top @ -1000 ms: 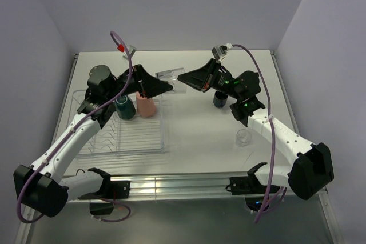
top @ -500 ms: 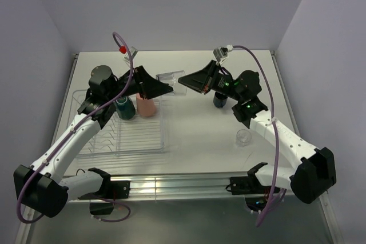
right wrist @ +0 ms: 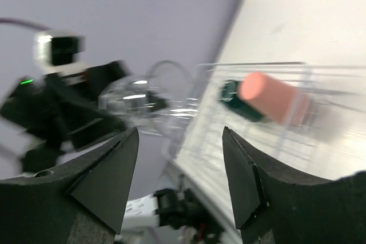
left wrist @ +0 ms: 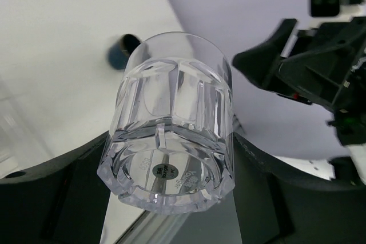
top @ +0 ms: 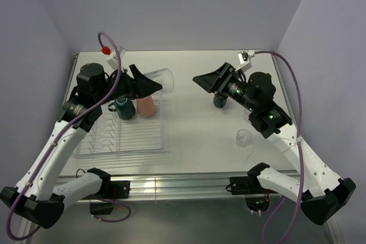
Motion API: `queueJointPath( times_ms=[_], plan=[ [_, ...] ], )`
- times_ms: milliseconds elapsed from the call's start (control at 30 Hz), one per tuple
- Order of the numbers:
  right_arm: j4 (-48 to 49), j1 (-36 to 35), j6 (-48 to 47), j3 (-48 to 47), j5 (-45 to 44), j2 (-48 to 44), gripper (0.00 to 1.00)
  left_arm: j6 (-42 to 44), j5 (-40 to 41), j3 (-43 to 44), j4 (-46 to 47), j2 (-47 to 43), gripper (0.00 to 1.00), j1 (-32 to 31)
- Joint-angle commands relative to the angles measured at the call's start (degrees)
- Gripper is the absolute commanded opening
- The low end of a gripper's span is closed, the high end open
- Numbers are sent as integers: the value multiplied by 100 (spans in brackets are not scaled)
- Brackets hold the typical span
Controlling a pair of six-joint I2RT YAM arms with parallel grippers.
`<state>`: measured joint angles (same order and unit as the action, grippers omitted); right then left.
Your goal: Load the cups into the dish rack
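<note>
Next, I release the clear glass with my left gripper on the bare ribs point(top: 152, 124) just in front of the salmon-pink tumbler.
A clear glass point(top: 162, 79) point(left wrist: 171, 124) is held on its side above the table's far middle, with my left gripper point(top: 153, 84) point(left wrist: 171, 164) shut on its base end. My right gripper point(top: 201, 78) point(right wrist: 180, 181) stands open and empty, a short way right of the glass. In the dish rack point(top: 123, 137) point(right wrist: 303, 135) stand the dark teal mug point(top: 123, 107) point(right wrist: 235, 100) and the salmon-pink tumbler point(top: 147, 106) point(right wrist: 273, 98). The navy mug point(top: 219, 100) point(left wrist: 122, 51) sits on the table, partly behind my right arm. Another clear glass point(top: 244, 137) stands on the table at the right.
The rack fills the left part of the table, its near ribs bare. White table lies between the rack and the right glass. Walls close in the back and both sides; a metal rail point(top: 189, 184) runs along the near edge.
My right gripper has opened, let go of the clear glass and drawn back to the right. My left gripper now holds the glass alone and has pulled it left.
</note>
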<state>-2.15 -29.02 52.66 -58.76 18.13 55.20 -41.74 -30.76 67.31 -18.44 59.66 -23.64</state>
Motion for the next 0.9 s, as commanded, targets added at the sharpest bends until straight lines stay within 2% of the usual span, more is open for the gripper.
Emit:
queueJointPath(
  times_ms=[0, 100, 233, 433, 667, 867],
  plan=[
    [-1328, -25, -791, -390, -1265, -150, 68, 736, 1352, 502, -1670, -148, 0, 17],
    [-1786, -16, -1055, -513, -1749, -150, 70, 956, 2090, 328, -2302, -130, 0, -9],
    [-2113, -16, -1267, -584, -2181, -115, 70, 904, 3031, -94, -2551, -165, 0, -158],
    [-2684, -16, -1557, -777, -2718, 70, 70, 448, 4506, -350, -2849, 176, 0, -782],
    [-2870, -17, -1645, -698, -2982, 70, 71, 175, 5079, -561, -2806, 775, 0, -1160],
    [-2878, -25, -1645, -689, -2982, 79, 71, 104, 5194, -684, -2604, 1364, 0, -1240]
  ],
)
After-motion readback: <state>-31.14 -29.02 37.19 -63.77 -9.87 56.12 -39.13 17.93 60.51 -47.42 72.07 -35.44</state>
